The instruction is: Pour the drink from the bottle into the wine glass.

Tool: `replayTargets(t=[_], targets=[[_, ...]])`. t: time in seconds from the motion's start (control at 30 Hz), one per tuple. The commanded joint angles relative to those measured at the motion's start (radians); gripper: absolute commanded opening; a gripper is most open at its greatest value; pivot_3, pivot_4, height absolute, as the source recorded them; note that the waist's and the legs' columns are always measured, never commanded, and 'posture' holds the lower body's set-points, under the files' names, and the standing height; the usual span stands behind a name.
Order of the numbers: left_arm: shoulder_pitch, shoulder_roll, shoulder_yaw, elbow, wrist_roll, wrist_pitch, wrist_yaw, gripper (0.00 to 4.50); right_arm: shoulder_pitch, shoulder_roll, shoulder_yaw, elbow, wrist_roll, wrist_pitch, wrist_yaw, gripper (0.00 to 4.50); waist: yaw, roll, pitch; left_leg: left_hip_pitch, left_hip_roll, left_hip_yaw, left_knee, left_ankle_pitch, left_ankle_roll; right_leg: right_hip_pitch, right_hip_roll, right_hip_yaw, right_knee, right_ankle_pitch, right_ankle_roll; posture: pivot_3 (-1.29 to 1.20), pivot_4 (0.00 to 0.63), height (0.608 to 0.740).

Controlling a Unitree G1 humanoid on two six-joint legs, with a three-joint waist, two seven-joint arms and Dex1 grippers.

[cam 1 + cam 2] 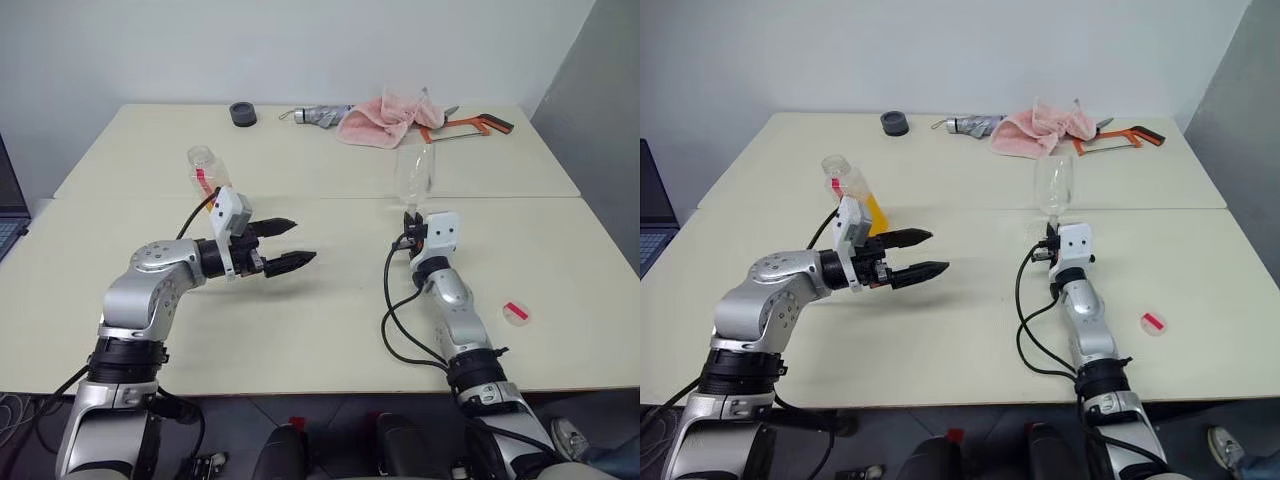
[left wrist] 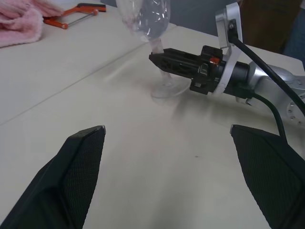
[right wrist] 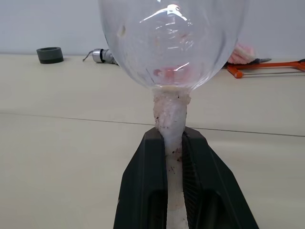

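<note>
Next, I put the wine glass down with my right gripper on the bare table just ahead of my left gripper's fingers (image 1: 350, 246).
The bottle (image 1: 840, 178) stands on the table just behind my left wrist, its mouth uncapped and the orange drink (image 1: 875, 212) showing low in it. My left gripper (image 1: 303, 240) is open and empty, pointing toward the table's middle, a little in front of and to the right of the bottle. The wine glass (image 1: 415, 170) is upright and looks empty. My right gripper (image 3: 170, 131) is shut on its stem just under the bowl. In the left wrist view the glass's foot (image 2: 169, 89) appears to rest on the table below the right gripper (image 2: 155, 57).
A small pinkish-red cap (image 1: 516, 312) lies on the table right of my right arm. At the far edge are a pink towel (image 1: 385, 118), an orange hacksaw (image 1: 470, 127), a grey folded item (image 1: 320, 115) and a dark ring (image 1: 242, 113). A laptop (image 1: 8, 215) sits at the left.
</note>
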Motion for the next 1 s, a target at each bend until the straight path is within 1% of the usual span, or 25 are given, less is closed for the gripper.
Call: replayTargets(t=[0.03,0.1,0.23,0.33,0.47,0.67,0.83,1.0], targets=[[0.011,0.05,-0.01,-0.074,-0.043,0.029,-0.077,4.5,0.097,-0.004,0.021,-0.042,0.009,0.039,0.047,0.13,0.0,0.0,0.0,0.0,0.0,0.0,0.0,0.0,0.0,0.0,0.0,0.0,0.0,0.0,0.0,0.0,0.15,0.74],[0.025,0.072,-0.014,-0.086,-0.05,0.04,-0.106,4.5,0.154,-0.011,0.024,-0.088,0.011,0.06,0.059,0.13,0.0,-0.001,-0.001,0.0,0.0,0.0,-0.001,0.0,0.0,0.0,0.0,0.0,0.0,-0.001,-0.001,0.0,0.15,0.74],[0.022,0.084,-0.016,-0.075,-0.042,0.028,-0.112,4.5,0.232,-0.024,0.037,-0.149,0.004,0.089,0.082,0.13,0.001,-0.003,-0.002,0.002,0.0,0.0,-0.001,0.0,0.0,0.002,0.0,0.0,0.0,-0.001,-0.001,0.0,0.15,0.74],[0.006,0.075,-0.014,-0.061,-0.038,0.025,-0.102,4.5,0.243,-0.034,0.046,-0.167,-0.008,0.091,0.089,0.13,0.004,-0.005,-0.004,0.004,0.0,0.0,-0.001,0.0,0.0,0.003,0.001,0.0,0.0,-0.001,-0.001,0.0,0.15,0.74],[-0.009,0.065,-0.008,-0.046,-0.036,0.017,-0.085,4.5,0.189,-0.036,0.052,-0.173,-0.007,0.067,0.099,0.13,0.002,-0.005,-0.004,0.004,0.0,0.0,-0.001,0.0,0.0,0.003,0.002,0.0,0.0,-0.001,-0.001,0.0,0.15,0.74],[-0.014,0.07,0.017,-0.04,-0.035,0.003,-0.056,4.5,0.094,-0.014,0.084,-0.176,0.018,0.015,0.179,0.13,-0.009,-0.004,-0.003,0.004,0.002,0.0,-0.002,0.0,0.0,0.001,0.005,0.001,0.0,-0.001,-0.001,0.0,0.15,0.74],[-0.012,0.081,0.038,-0.045,-0.034,0.001,-0.031,4.5,-0.009,0.031,0.097,-0.063,0.017,-0.032,0.213,0.13,-0.02,-0.004,-0.002,0.003,0.003,0.0,-0.002,0.0,0.0,0.0,0.006,0.0,0.001,-0.001,-0.002,0.0,0.15,0.74],[0.001,0.1,0.068,-0.07,-0.045,0.017,-0.01,4.5,-0.119,0.077,0.103,0.125,0.01,-0.09,0.238,0.13,-0.022,-0.004,-0.002,0.002,0.001,-0.001,-0.002,0.0,0.0,0.0,0.003,0.0,0.0,-0.001,-0.002,0.0,0.15,0.74]])
